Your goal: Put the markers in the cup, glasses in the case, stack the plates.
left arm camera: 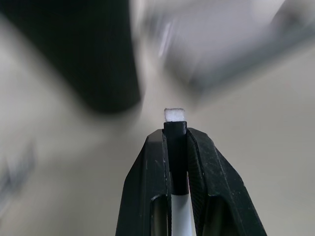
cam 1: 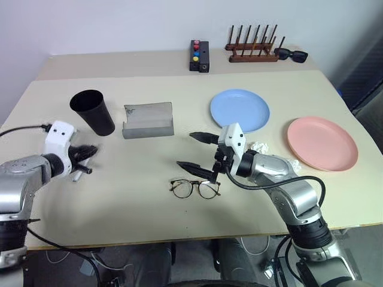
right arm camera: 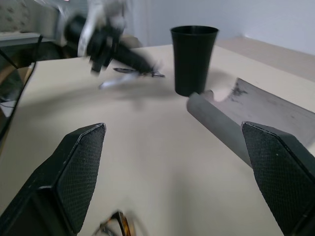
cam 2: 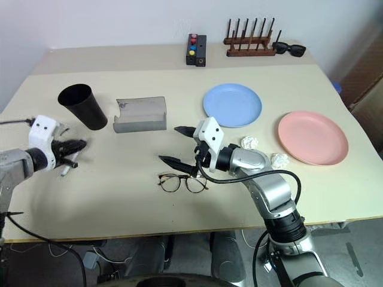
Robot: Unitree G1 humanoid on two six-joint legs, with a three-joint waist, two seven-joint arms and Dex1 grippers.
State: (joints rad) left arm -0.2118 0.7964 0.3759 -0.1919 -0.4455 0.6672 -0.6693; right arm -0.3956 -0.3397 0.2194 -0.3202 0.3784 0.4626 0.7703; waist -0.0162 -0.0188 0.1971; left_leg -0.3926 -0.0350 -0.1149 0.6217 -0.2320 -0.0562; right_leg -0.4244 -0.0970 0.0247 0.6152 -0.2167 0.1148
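Note:
The robot's left gripper should release the white marker inside the black cup [cam 1: 89, 102] beside the grey case.
My left gripper [cam 1: 88, 152] is shut on a white marker [left arm camera: 175, 147]; its black cap shows between the fingers [left arm camera: 147, 167]. This gripper hovers at the table's left, in front of the black cup [cam 1: 94, 112]. A slim pale and black pen-like thing [cam 1: 78, 173] shows just below that gripper; I cannot tell whether it rests on the table. The grey case [cam 1: 148, 119] lies open right of the cup. My right gripper [cam 1: 185, 149] is open, pointing left, just above and behind the wire-rimmed glasses [cam 1: 195, 188]. The blue plate [cam 1: 239, 110] and the pink plate [cam 1: 322, 143] lie apart at the right.
Two crumpled paper balls [cam 2: 250, 142] [cam 2: 279, 159] lie between the plates, beside my right forearm. On the far strip of table stand a black box with coloured buttons [cam 1: 199, 55], a wooden peg rack [cam 1: 252, 48] and black sunglasses [cam 1: 291, 55].

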